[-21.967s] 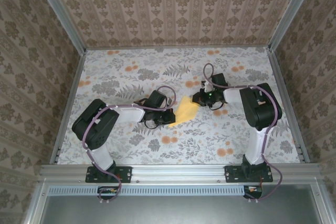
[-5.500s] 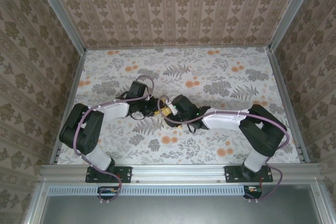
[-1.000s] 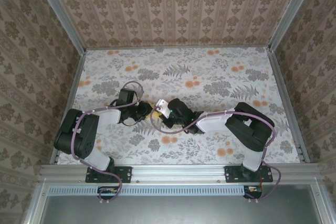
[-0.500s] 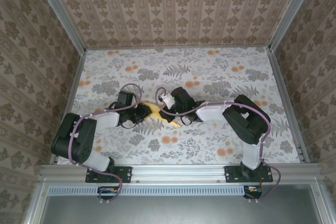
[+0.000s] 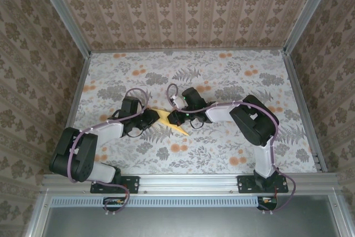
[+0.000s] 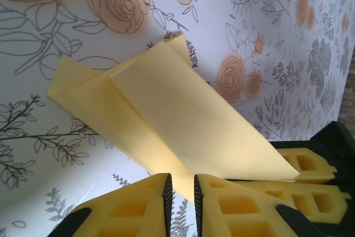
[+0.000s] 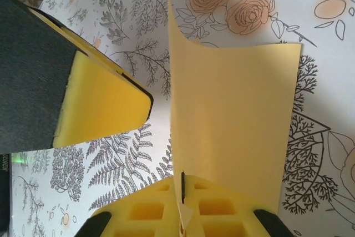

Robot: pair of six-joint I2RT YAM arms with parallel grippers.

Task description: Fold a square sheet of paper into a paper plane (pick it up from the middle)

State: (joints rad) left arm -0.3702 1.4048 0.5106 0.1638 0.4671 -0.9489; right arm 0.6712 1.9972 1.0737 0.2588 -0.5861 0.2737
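Observation:
With the paper's flap standing upright, my left gripper will steady it before my right gripper opens and takes the fold nearer the paper's pointed tip (image 5: 185, 132).
The pale-yellow sheet of paper (image 5: 166, 119) is folded into layers with a pointed tip aimed toward the near right. It lies mid-table between both grippers. My left gripper (image 5: 152, 117) is at its left end. In the left wrist view the fingers (image 6: 138, 203) stand a narrow gap apart around my left gripper (image 6: 183, 184); the paper's (image 6: 183, 115) folded edge reaches into that gap, and tablecloth shows through below. My right gripper (image 7: 182, 192) is shut on the paper's (image 7: 238, 115) near edge, one flap standing upright. The right gripper (image 5: 173, 117) faces the left one closely.
The flowered tablecloth (image 5: 233, 81) covers the whole table. Aluminium rails (image 5: 302, 109) and patterned walls close in the left, right and far sides. The left gripper's finger (image 7: 105, 104) sits close to the paper in the right wrist view. Open cloth lies toward the far and right sides.
The right arm has swung its forearm left toward the table's middle. Less of the paper shows now, with its pointed tip out to the near right. The left elbow has drawn back toward the near left.

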